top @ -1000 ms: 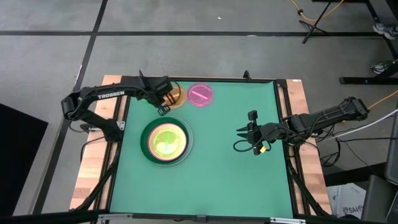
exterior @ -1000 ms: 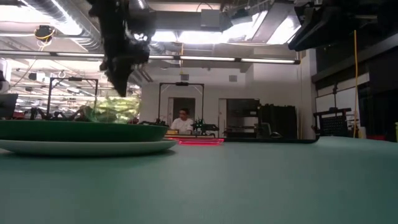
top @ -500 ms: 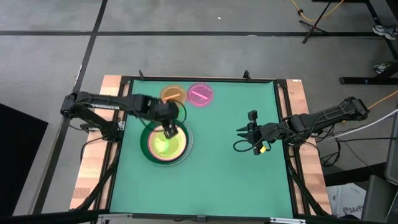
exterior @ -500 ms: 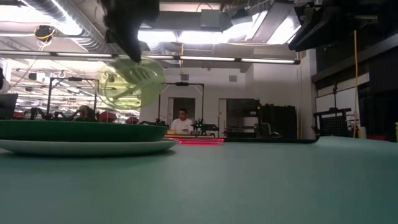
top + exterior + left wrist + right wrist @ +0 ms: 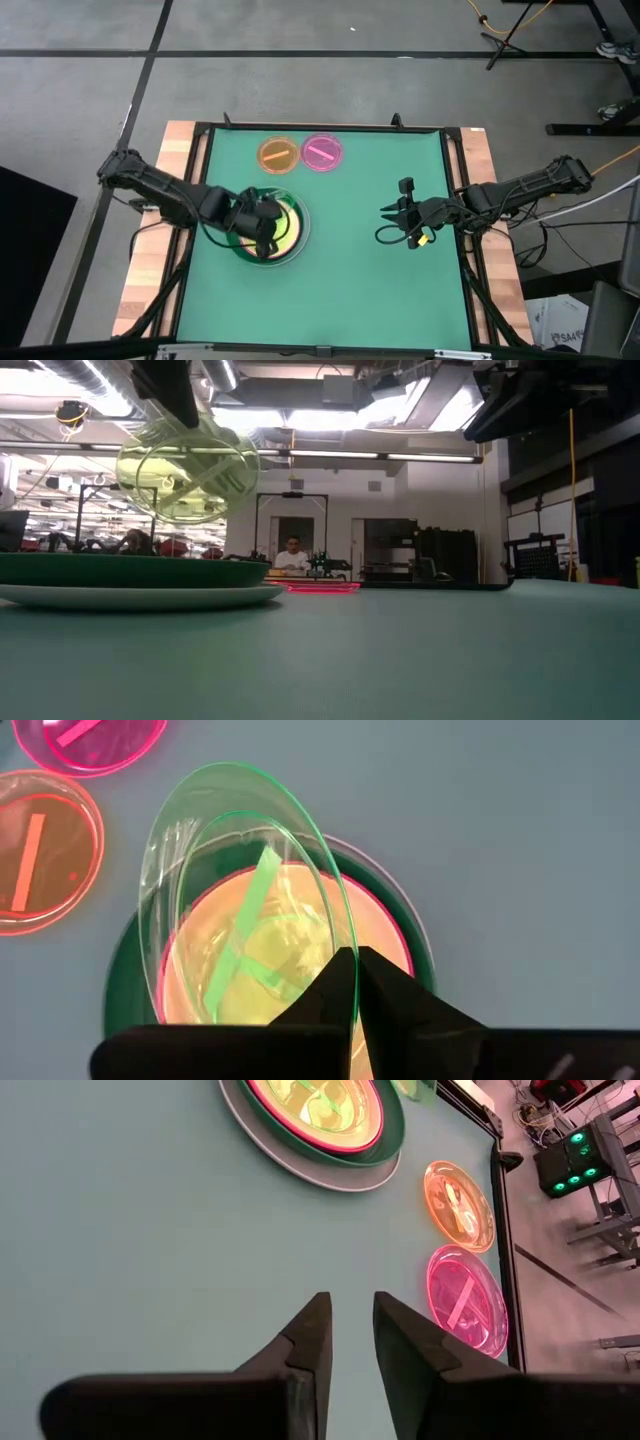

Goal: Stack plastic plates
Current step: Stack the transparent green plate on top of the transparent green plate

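Note:
Next, the left gripper releases the small green plate, which hovers over the stack now, on the other transparent green plate that lies in the magenta-rimmed plate [image 5: 276, 217] [image 5: 272, 972].
My left gripper [image 5: 356, 972] is shut on a small translucent green plate [image 5: 250, 870] and hovers over the stack [image 5: 290, 235]. The stack has a white plate at the bottom [image 5: 140, 596], then dark green [image 5: 120, 570], then a magenta-rimmed plate [image 5: 385, 935] with a yellow-green middle. The green plate [image 5: 190, 470] shows in the low view well above the stack. A small orange plate [image 5: 278, 153] and a small pink plate [image 5: 322, 152] lie flat near the table's far edge. My right gripper [image 5: 404, 214] waits open over the table's right half. My left gripper pinches the green plate's rim [image 5: 338, 948] between its two fingers, coming from above. The plate is lifted clear and hangs below the fingers, steeply tilted on edge, over the stack without touching it.
The green table mat [image 5: 350, 290] lies bare between the stack and my right gripper and along the near edge. Black frame rails [image 5: 455, 180] border the table. In the right wrist view the orange plate [image 5: 458, 1205] and the pink plate [image 5: 465, 1300] lie to the right of the stack [image 5: 320, 1110], the pink one nearer.
My left gripper has moved from beside the orange plate at the far edge toward the near edge and now hovers over the stack. The green plate it holds has risen clear of the table and is still steeply tilted.

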You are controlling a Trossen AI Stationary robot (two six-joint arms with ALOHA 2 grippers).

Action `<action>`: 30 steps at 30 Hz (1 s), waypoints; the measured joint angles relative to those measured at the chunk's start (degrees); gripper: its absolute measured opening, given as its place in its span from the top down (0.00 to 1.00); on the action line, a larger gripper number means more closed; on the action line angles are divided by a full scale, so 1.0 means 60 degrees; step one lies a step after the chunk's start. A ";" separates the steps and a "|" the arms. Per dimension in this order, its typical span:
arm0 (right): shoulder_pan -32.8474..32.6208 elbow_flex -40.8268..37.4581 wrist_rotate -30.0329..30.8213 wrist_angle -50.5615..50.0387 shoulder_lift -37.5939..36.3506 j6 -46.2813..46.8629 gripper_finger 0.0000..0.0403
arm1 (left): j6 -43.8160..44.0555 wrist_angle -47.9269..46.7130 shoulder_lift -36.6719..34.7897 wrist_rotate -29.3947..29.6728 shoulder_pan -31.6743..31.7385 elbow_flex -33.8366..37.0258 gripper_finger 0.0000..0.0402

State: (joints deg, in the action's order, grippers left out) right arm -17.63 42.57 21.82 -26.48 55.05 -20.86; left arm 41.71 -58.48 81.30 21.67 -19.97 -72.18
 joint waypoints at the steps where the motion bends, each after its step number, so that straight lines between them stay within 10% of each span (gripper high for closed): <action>1: 0.0000 0.0000 0.0000 0.0000 0.0000 0.0000 0.82 | 0.0018 0.0004 0.0058 0.0036 -0.0105 0.0000 0.98; 30: 0.0000 0.0000 -0.0004 0.0000 0.0000 0.0000 0.82 | -0.0044 -0.0419 0.2687 -0.0562 -0.0581 0.0000 0.98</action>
State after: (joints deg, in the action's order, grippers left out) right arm -17.62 42.57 21.80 -26.48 55.05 -20.86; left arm 41.45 -60.99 97.42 18.30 -23.46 -72.18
